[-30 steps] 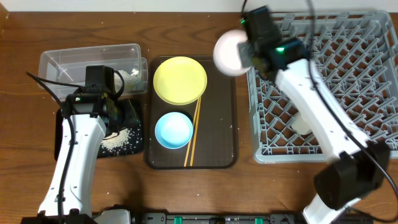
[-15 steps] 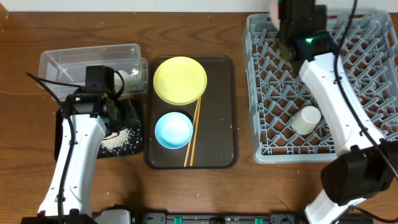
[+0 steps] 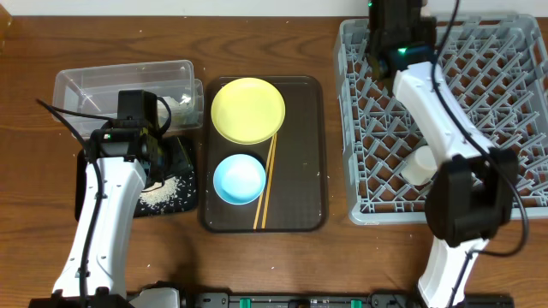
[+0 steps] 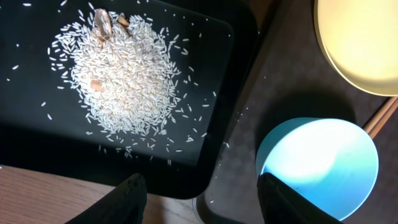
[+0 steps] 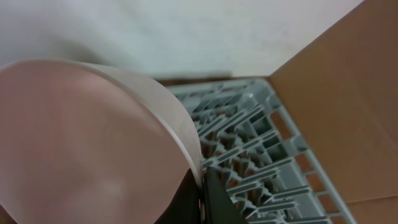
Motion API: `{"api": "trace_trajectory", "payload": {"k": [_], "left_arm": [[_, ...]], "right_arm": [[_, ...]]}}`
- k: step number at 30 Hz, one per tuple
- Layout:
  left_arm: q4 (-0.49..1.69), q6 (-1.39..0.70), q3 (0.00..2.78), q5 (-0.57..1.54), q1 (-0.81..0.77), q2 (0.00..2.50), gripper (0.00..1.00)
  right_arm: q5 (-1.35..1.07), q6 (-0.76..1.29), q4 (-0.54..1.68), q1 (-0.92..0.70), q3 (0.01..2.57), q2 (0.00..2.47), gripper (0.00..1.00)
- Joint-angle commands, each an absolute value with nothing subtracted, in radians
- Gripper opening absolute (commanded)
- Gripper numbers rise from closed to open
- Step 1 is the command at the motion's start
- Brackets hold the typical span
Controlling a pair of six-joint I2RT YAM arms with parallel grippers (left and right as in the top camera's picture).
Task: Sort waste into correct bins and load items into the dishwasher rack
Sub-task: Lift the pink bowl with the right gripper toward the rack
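The white bowl will go from my right gripper into the grey dishwasher rack's far corner (image 3: 363,73) nearest the brown tray, and my gripper needs to let go of it there.
My right gripper (image 5: 202,198) is shut on the rim of the white bowl (image 5: 87,143), tilted on edge over the far side of the grey dishwasher rack (image 5: 261,155). From overhead that gripper (image 3: 396,17) is at the rack's (image 3: 514,103) far left, and the arm hides the bowl. A small white cup (image 3: 418,165) lies in the rack. The yellow plate (image 3: 247,109), light blue bowl (image 3: 239,179) and chopsticks (image 3: 266,184) lie on the brown tray. My left gripper (image 4: 202,202) is open and empty over the black tray (image 4: 37,149), which holds rice (image 4: 121,74). The snack wrapper is out of view.
The clear tub (image 3: 103,81) stands at the far left with a white tissue (image 3: 177,104) in it. The brown serving tray (image 3: 317,171) lies between the black tray (image 3: 175,205) and the rack. The blue bowl (image 4: 317,162) and the plate (image 4: 360,43) lie right of my left gripper.
My right arm has carried the white bowl from beside the brown tray's far right corner to the rack's far edge. The left arm has not moved.
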State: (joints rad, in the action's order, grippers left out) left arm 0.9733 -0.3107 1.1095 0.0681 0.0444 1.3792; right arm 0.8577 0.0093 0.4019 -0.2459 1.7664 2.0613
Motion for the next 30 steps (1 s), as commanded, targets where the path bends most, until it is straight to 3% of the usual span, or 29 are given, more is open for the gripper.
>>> {"api": "trace_trajectory", "payload": {"k": [1, 16, 23, 30], "left_arm": [[0.979, -0.313, 1.117, 0.063, 0.048, 1.372, 0.60], [0.979, -0.312, 1.117, 0.063, 0.048, 1.372, 0.61], [0.979, -0.312, 1.117, 0.063, 0.048, 1.372, 0.60], [0.979, -0.312, 1.117, 0.063, 0.048, 1.372, 0.61]], "right_arm": [[0.892, 0.011, 0.391, -0.263, 1.769, 2.090, 0.01], [0.895, 0.010, 0.401, -0.307, 1.769, 2.160, 0.01], [1.067, 0.004, 0.357, -0.303, 1.769, 2.160, 0.01], [1.055, -0.042, 0.334, -0.300, 1.769, 2.162, 0.01]]}}
